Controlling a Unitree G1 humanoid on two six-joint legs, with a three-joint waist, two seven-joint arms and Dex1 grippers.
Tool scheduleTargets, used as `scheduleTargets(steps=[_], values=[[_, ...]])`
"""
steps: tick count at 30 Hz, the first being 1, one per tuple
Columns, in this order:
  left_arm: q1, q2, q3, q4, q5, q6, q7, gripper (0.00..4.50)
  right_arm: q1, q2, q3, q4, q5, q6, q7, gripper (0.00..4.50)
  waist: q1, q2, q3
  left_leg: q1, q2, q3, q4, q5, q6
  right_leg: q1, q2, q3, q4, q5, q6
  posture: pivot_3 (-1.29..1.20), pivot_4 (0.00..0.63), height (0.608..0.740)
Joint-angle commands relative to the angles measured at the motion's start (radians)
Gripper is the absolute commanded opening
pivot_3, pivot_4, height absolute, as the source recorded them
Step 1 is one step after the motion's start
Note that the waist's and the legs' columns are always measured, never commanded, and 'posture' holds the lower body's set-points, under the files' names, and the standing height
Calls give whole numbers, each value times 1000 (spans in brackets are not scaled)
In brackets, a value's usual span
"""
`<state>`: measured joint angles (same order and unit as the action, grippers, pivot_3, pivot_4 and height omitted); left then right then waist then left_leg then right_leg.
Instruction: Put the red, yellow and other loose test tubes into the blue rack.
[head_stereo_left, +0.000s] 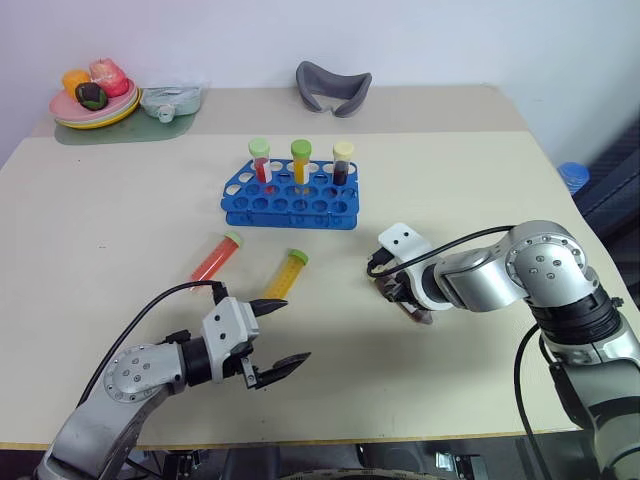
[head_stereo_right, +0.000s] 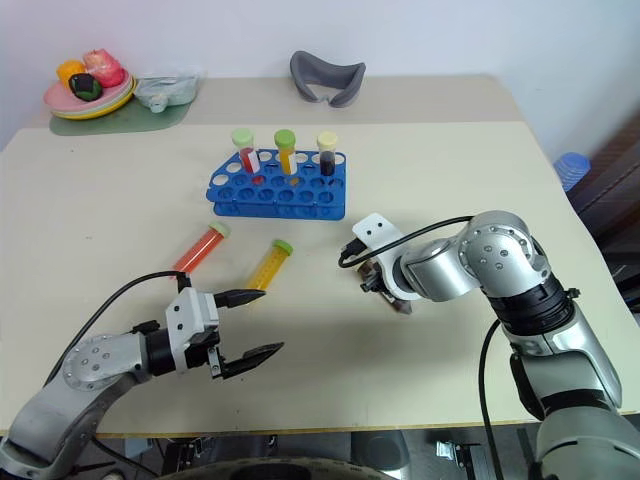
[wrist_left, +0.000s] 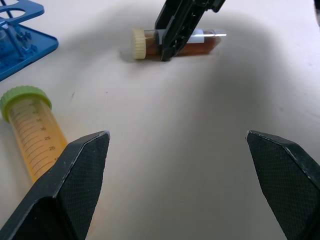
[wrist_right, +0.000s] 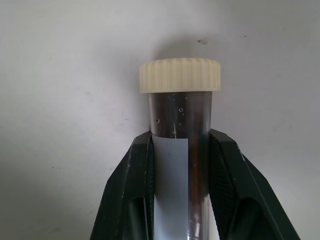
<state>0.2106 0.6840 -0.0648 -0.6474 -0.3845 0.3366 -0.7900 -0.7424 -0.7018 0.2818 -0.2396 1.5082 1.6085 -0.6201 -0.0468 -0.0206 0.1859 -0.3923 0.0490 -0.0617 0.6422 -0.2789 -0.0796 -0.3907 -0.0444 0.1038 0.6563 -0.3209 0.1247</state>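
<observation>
My right gripper is going to set the dark brown tube down in the front-row hole before the upright dark one (head_stereo_left: 341, 206) in the blue rack.
The blue rack (head_stereo_left: 238, 214) stands mid-table and holds three upright capped tubes: a red one (head_stereo_left: 261, 160), a yellow one (head_stereo_left: 300, 162) and a dark one (head_stereo_left: 342, 163). Two loose tubes lie in front of it: a red tube (head_stereo_left: 216, 256) and a yellow tube (head_stereo_left: 285, 275), both green-capped. To their right lies a dark brown tube (wrist_right: 200, 115) with a cream cap, flat on the table. My right gripper (head_stereo_left: 410, 302) points down and is shut on its body. My left gripper (head_stereo_left: 281, 336) hovers open near the table's front edge, just short of the yellow tube (wrist_left: 30, 130).
Stacked plates with toy food (head_stereo_left: 95, 100) and a clear bag (head_stereo_left: 172, 99) sit on a green mat at the back left. A grey curved piece (head_stereo_left: 333, 87) lies at the back centre. A blue object (head_stereo_left: 573, 176) shows beyond the table's right edge.
</observation>
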Motion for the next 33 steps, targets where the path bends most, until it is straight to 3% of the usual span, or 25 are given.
scheduleTargets(steps=[1,7,14,17,22,33], values=[[14,-9,16,-7,0,-28,2,4500,-29,26,-34,-51,-65,-12,36,956,-1,0,0,0,0,0,0,0,0,0,0,0,0,0,0,0,150,740],[18,-72,76,12,-17,-34,67,4500,-4,84,-119,-239,-397,-477,423,956,3,4,3,-7,0,-1,0,0,0,-8,0,-1,2,0,1,0,150,740],[-88,-209,89,70,28,-37,217,4500,45,316,-40,-23,-906,-1049,580,956,3,4,3,-12,-1,-1,5,0,1,-10,-1,-2,4,2,3,0,150,740],[-113,-233,85,80,52,-43,249,4500,64,393,-28,63,-1043,-1209,617,956,1,4,2,-12,-1,-1,5,0,0,-12,-1,-2,7,2,3,0,150,740],[-173,-272,74,62,65,3,315,4500,96,497,-55,215,-1162,-1403,685,956,1,4,3,-13,-1,-1,5,0,0,-14,-1,-2,9,2,3,0,150,740],[-176,-282,86,31,45,42,342,4500,93,626,-118,421,-1287,-1594,750,956,0,5,3,-12,-1,-1,5,1,-1,-14,-1,-2,10,2,3,0,150,740]])
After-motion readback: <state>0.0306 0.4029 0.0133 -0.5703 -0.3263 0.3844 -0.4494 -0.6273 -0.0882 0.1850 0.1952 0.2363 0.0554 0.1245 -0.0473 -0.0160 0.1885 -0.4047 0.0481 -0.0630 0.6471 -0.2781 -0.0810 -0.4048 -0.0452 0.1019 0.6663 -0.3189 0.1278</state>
